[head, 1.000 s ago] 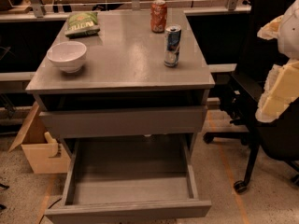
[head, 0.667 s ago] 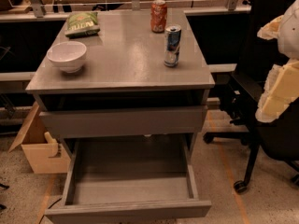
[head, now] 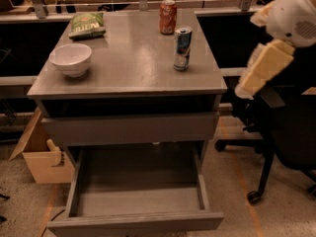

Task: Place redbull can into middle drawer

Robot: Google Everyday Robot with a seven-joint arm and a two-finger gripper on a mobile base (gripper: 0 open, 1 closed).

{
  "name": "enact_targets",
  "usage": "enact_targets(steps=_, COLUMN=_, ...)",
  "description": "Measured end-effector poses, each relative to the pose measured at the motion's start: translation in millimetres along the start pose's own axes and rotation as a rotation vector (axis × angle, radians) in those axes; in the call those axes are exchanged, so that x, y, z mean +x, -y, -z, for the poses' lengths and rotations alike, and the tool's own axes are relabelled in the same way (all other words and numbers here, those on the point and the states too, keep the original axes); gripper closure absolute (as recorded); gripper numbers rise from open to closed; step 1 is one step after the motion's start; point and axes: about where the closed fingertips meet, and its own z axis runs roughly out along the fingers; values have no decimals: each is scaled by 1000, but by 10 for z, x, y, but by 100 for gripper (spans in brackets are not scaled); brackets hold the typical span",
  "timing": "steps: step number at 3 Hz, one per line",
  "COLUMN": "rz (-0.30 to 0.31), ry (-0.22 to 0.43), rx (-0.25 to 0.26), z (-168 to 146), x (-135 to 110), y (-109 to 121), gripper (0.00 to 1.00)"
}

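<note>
Next, I close my gripper on the upper part (head: 183,35) of the redbull can, the one that stands in front of the orange-red soda can.
The redbull can (head: 181,48) stands upright on the right side of the grey cabinet top (head: 128,68). The middle drawer (head: 138,196) is pulled out low at the front, and its tray has nothing in it. My arm, white and cream (head: 264,65), hangs at the right of the cabinet, apart from the can. My gripper (head: 243,107) is at the arm's lower end, pale cream against the black chair, beside the cabinet's right edge and level with the top in the picture.
An orange-red soda can (head: 168,17) stands behind the redbull can. A white bowl (head: 71,59) and a green chip bag (head: 86,24) are on the left. A closed grey drawer face (head: 128,128) sits above the open drawer. A black office chair (head: 286,137) is at the right and a cardboard box (head: 42,157) at the left.
My arm has moved left and a little to the back, closer to the cabinet's right side. The cans, the bowl and the drawer have not moved.
</note>
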Motion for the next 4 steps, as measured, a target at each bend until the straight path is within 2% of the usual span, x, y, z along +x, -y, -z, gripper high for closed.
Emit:
enact_targets(steps=1, rz=-115, ry=133, rx=-23, z=-313, x=-299, y=290, gripper=0)
enact_targets(steps=2, rz=-115, ry=133, rx=-23, z=-313, x=-299, y=290, gripper=0)
enact_targets(steps=3, rz=-142, ry=146, rx=-17, z=-385, x=-324, y=329, gripper=0)
enact_targets(steps=4, rz=-208, ry=212, rx=-25, z=-629, x=-409, y=523, gripper=0)
